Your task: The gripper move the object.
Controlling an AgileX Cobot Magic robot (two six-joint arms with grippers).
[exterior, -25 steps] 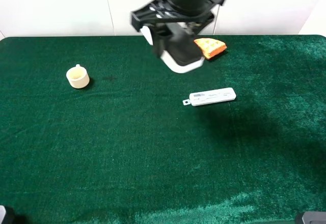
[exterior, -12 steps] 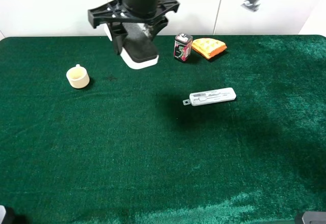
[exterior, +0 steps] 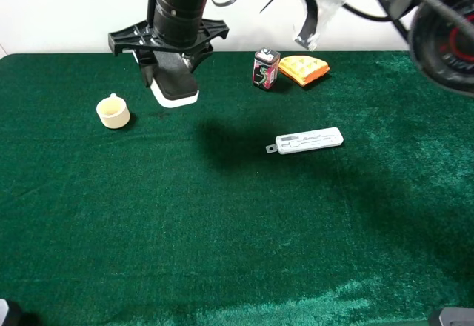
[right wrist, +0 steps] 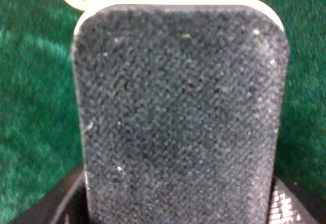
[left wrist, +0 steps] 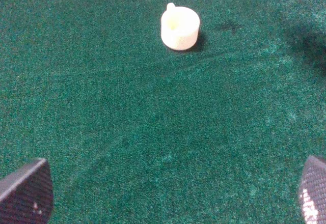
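Note:
The robot's right gripper needs to release the block on the green table (exterior: 163, 117) next to the cream cup, toward the white stick. The block is held above the table's back.
The object, a block with a black felt top and white base (exterior: 175, 89), is held above the green table at the back left by my right gripper (exterior: 170, 72), which reaches across from the right. The gripper is shut on it. In the right wrist view the felt face (right wrist: 181, 112) fills the picture, with dark fingers (right wrist: 48, 208) at its sides. My left gripper (left wrist: 163, 193) is open and empty over the table, with only its fingertips (left wrist: 25, 191) showing.
A cream cup (exterior: 113, 112) stands just left of the held block and also shows in the left wrist view (left wrist: 179, 27). A slim white stick (exterior: 309, 140) lies mid-table. A small can (exterior: 266, 68) and an orange piece (exterior: 304, 68) sit at the back.
My right gripper has carried the block leftward along the back of the table, from in front of the orange piece to near the cup. The small can has come into view.

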